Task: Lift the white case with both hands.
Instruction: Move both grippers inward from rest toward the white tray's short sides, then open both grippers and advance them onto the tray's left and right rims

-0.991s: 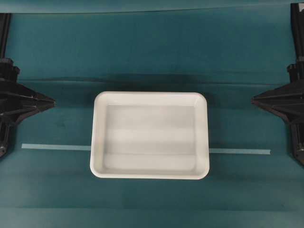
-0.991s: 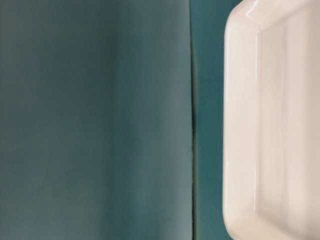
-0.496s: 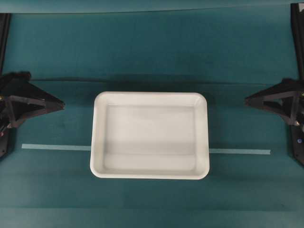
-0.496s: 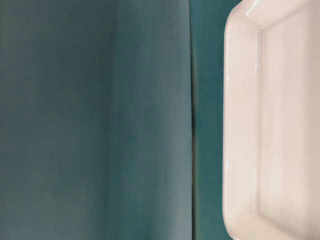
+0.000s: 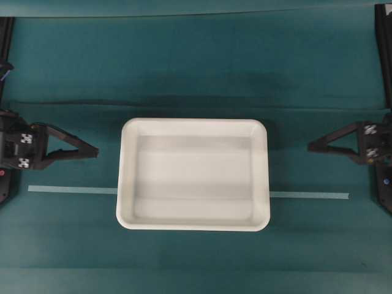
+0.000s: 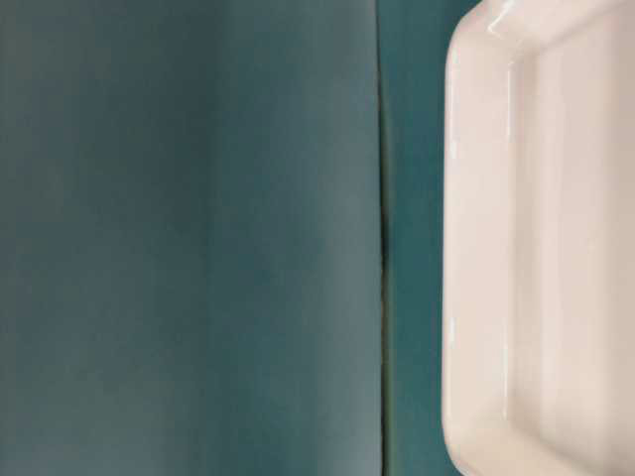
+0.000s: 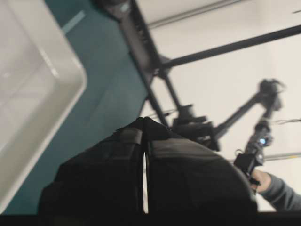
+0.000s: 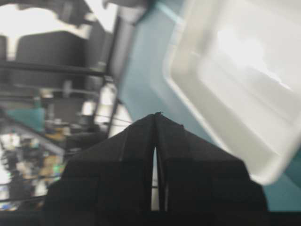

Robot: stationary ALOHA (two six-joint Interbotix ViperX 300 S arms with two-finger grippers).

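Observation:
The robot's right gripper needs to close on the white case's rim [image 5: 266, 170] at the middle of the white case's short side that faces that gripper.
The white case [image 5: 193, 174] lies flat and empty on the teal cloth at the middle of the overhead view. Its rim also shows in the table-level view [image 6: 476, 248], the left wrist view [image 7: 51, 84] and the right wrist view [image 8: 225, 94]. My left gripper [image 5: 95, 151] is shut and empty, its tip pointing at the case's left side with a gap between. It shows shut in the left wrist view [image 7: 143, 121]. My right gripper [image 5: 310, 147] is shut and empty, pointing at the case's right side, farther off. It shows shut in the right wrist view [image 8: 155, 116].
A pale tape strip [image 5: 67, 189] runs across the cloth under the case. A fold line in the cloth [image 5: 92, 103] runs behind the case. Black frame posts [image 5: 383, 37] stand at the far corners.
Both grippers have moved inward toward the case and turned, so their white marker squares now face up. The case has not moved.

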